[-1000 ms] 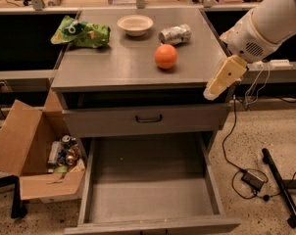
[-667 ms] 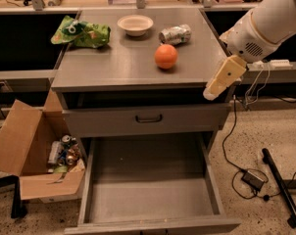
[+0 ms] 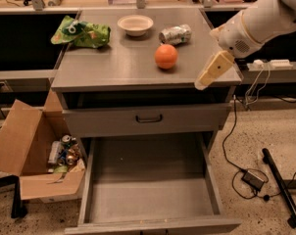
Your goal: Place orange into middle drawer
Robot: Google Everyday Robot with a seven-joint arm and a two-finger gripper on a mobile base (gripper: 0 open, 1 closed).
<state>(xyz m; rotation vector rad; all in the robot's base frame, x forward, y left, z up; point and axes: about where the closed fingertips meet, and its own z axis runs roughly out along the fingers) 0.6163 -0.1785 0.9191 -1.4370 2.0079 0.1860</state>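
Observation:
I'll close my gripper next on the sides of the orange (image 3: 169, 58) in front of the crushed silver can.
The orange (image 3: 166, 56) sits on the grey cabinet top (image 3: 113, 67), right of centre, untouched. The middle drawer (image 3: 150, 180) is pulled out below, and its flat grey tray is bare. My gripper (image 3: 212, 72), cream-coloured on a white arm, hangs tilted over the top's right front corner. It is to the right of the orange and slightly nearer the front edge, about a hand's width away. It holds nothing that I can see.
A cream bowl (image 3: 135, 24), a crushed silver can (image 3: 175, 34) and a green bag (image 3: 82, 32) lie at the back of the top. A shut drawer front with a black handle (image 3: 148, 118) is above the open drawer. A cardboard box (image 3: 25, 146) stands left, cables (image 3: 251, 177) lie right.
My gripper has shifted slightly left and up, toward the orange. The orange and the drawer have not moved.

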